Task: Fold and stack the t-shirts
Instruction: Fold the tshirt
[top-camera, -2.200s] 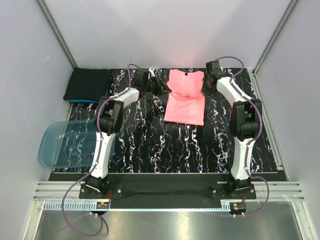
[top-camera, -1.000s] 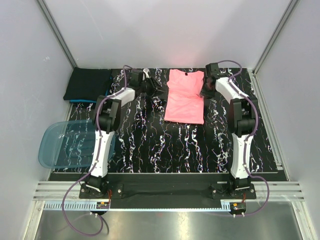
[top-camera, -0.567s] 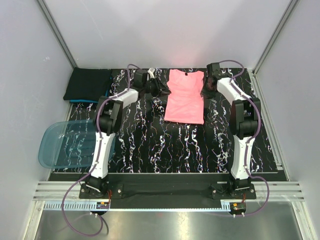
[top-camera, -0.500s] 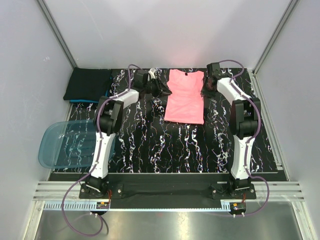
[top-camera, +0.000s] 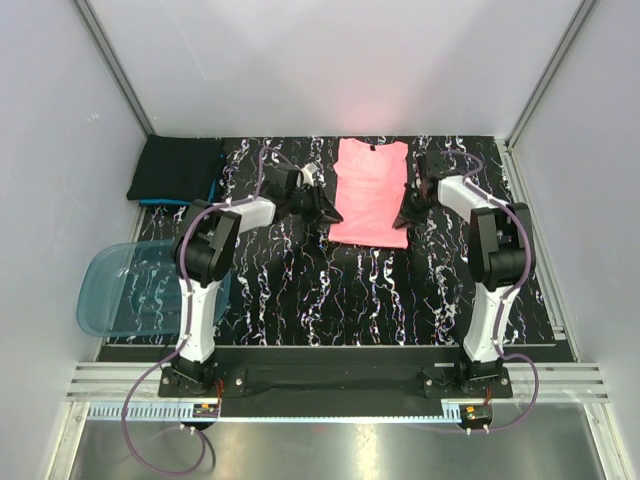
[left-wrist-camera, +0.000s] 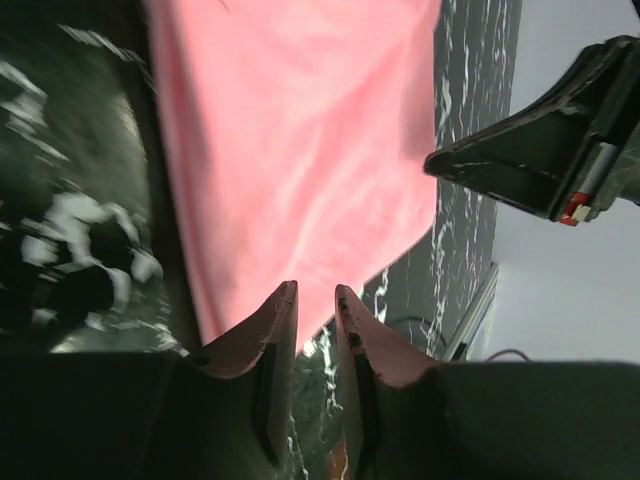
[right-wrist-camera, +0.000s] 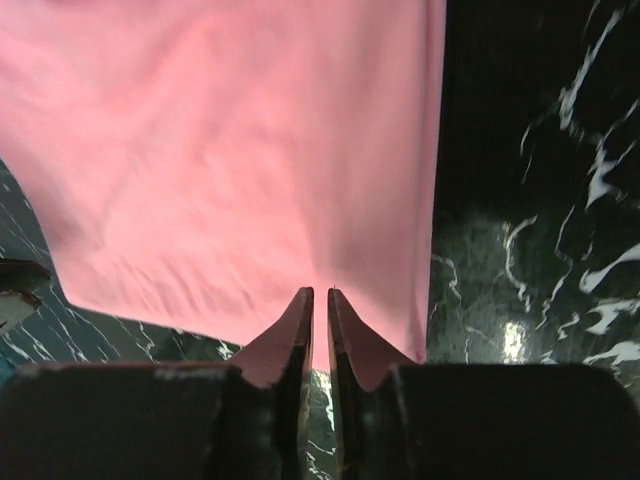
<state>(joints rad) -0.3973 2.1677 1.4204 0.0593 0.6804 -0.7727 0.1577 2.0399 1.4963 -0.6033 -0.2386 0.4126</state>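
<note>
I should take the t-shirt's hem corner (top-camera: 404, 244) with my right gripper and pull the t-shirt nearer with my left gripper, as the salmon-pink t-shirt's neck lies by the far wall.
The salmon-pink t-shirt (top-camera: 370, 190) lies flat on the black marbled table, sleeves folded in, neck label at the far end. My left gripper (top-camera: 325, 210) is at its lower left corner. In the left wrist view (left-wrist-camera: 315, 290) the jaws stand a narrow gap apart with nothing between them, over the shirt's hem (left-wrist-camera: 300, 150). My right gripper (top-camera: 403, 215) is at the lower right corner. In the right wrist view (right-wrist-camera: 320, 292) its jaws are nearly touching and empty, just above the shirt (right-wrist-camera: 230, 150). A folded black t-shirt (top-camera: 178, 168) lies on a teal-blue one (top-camera: 170, 202) at the far left.
A translucent blue plastic tub (top-camera: 130, 290) lies at the left edge of the table. Grey walls close in the far side and both sides. The right gripper's body shows in the left wrist view (left-wrist-camera: 520, 160).
Both grippers have moved from beside the shirt's middle toward me, down its sides to the lower corners. The shirt's lower part is about as wide as before.
</note>
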